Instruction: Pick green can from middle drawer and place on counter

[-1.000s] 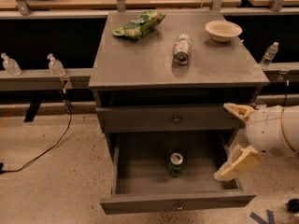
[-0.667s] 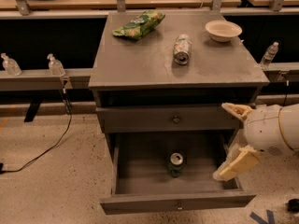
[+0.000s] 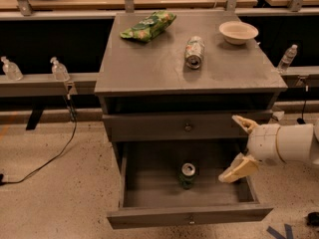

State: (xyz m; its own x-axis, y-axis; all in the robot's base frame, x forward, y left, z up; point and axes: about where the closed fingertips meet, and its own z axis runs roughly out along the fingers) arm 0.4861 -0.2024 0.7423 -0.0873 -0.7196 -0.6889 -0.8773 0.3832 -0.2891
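Next, my gripper needs to go to the green can's upper part [image 3: 187, 175], just below its silver top, and close there.
The green can [image 3: 187, 176] stands upright in the open middle drawer [image 3: 189, 216], about at the drawer's centre, its silver top facing up. My gripper [image 3: 238, 147] is at the right side of the drawer, above its right wall, about a hand's width right of the can and not touching it. Its two tan fingers [image 3: 239, 169] are spread wide apart with nothing between them. The grey counter [image 3: 149, 63] is the cabinet top above the drawers.
On the counter lie a green chip bag [image 3: 148, 25], a pale white-and-green can [image 3: 194, 52] on its side and a white bowl [image 3: 238, 32]. A shut knobbed drawer front [image 3: 188, 127] sits above the open drawer. Plastic bottles [image 3: 59, 69] stand on the ledges at both sides.
The gripper has shifted slightly left toward the drawer. The can and the drawer have not moved.
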